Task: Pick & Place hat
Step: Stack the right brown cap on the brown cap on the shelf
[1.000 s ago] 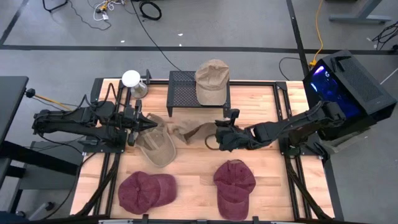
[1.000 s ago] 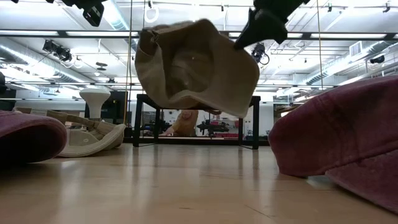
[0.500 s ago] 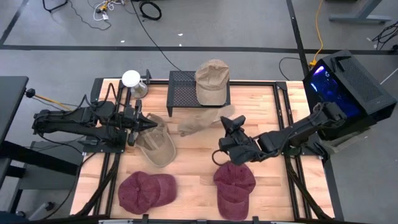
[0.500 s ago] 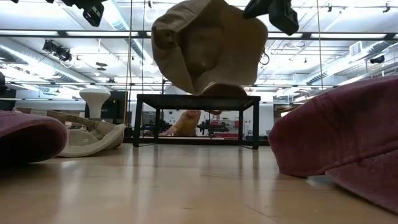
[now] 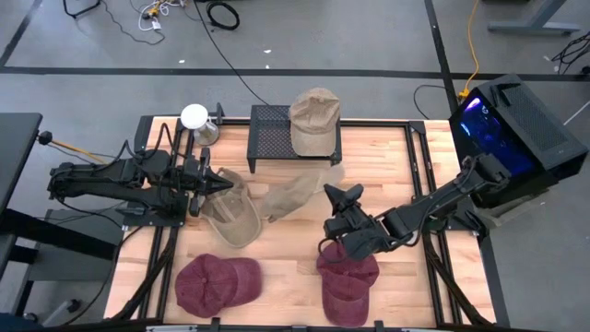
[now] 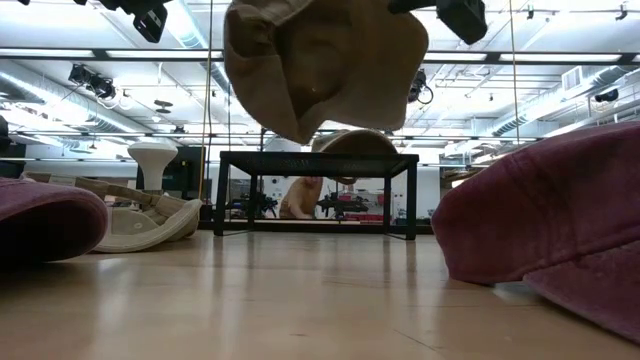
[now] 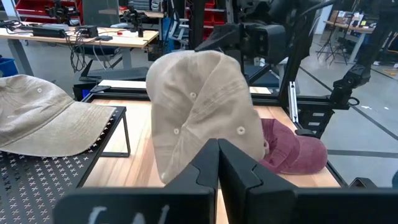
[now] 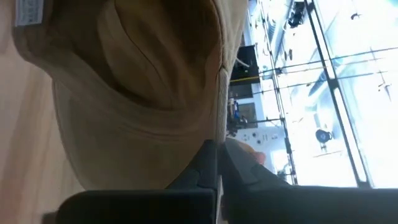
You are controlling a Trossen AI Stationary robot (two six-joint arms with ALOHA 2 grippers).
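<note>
The tan hat in my right gripper will be let go on the table (image 5: 279, 194) below the black rack, against the other tan hat there.
My right gripper (image 5: 330, 195) is shut on a tan hat (image 5: 295, 195) and holds it in the air over the middle of the table; in the low view this hat (image 6: 320, 60) hangs high under the gripper (image 6: 440, 12). A second tan hat (image 5: 313, 120) lies crown up on the black rack (image 5: 267, 138). A third tan hat (image 5: 230, 219) lies on the table by my left gripper (image 5: 219, 183), which is shut (image 7: 217, 163) and touches nothing. Two maroon hats (image 5: 217, 281) (image 5: 348, 275) rest near the near edge. My right gripper pinches the tan hat's brim (image 8: 219, 134), at its side edge, between the two fingers. The fingers lie along that edge, with the hat's hollow inside facing the wrist camera. The hat is lifted clear of the table and hangs beside and below the fingers.
A white round object (image 5: 194, 116) stands at the far left corner. The black rack takes up the far middle of the table. Bare wood (image 5: 286, 258) shows between the two maroon hats. A dark box with a lit screen (image 5: 502, 120) sits off the right edge.
My right gripper has moved toward the near edge and upward, keeping its hold. The tan hat has risen with it and turned about, hanging higher in the low view than a second ago. My left arm has kept still.
</note>
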